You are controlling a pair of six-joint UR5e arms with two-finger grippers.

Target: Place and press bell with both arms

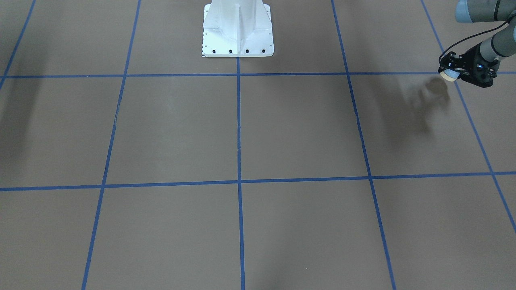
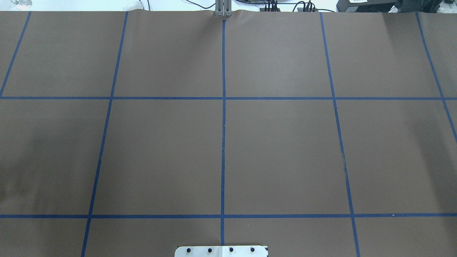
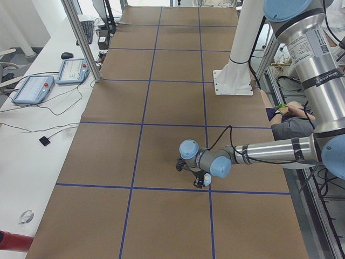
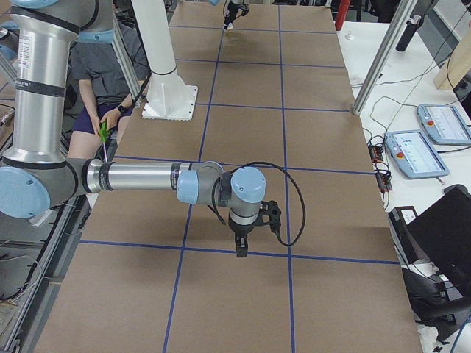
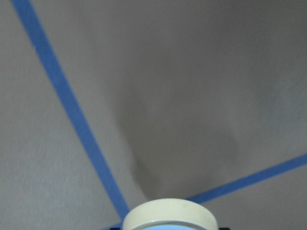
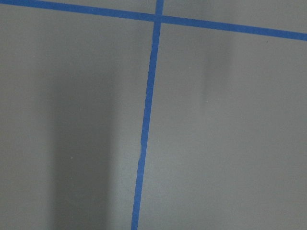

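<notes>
Next, my left gripper sets the bell free on the middle blue line (image 1: pixel 238 150), on the side of the near tape crossing that is toward the pedestal. The bell is tilted above the brown table now.
The bell (image 1: pixel 448 75) is small, with a light-blue dome and a cream base. It is held in my left gripper (image 1: pixel 452 71) at the far right of the front view, above the brown table, and casts a shadow below. The gripper is shut on it, and the bell lies tilted on its side. In the left wrist view the bell's cream base (image 5: pixel 168 215) fills the bottom edge above a crossing of blue tape. My right gripper (image 4: pixel 240 246) points down over a blue line. It shows only in the right side view, so I cannot tell whether it is open or shut.
The white bolted pedestal (image 1: pixel 238 30) stands at the robot's side of the table. Blue tape lines (image 2: pixel 223 142) divide the brown surface into squares. A seated person (image 3: pixel 291 121) is beside the table near the pedestal. Tablets (image 3: pixel 73 70) and a metal post (image 3: pixel 81 38) stand on the operators' side.
</notes>
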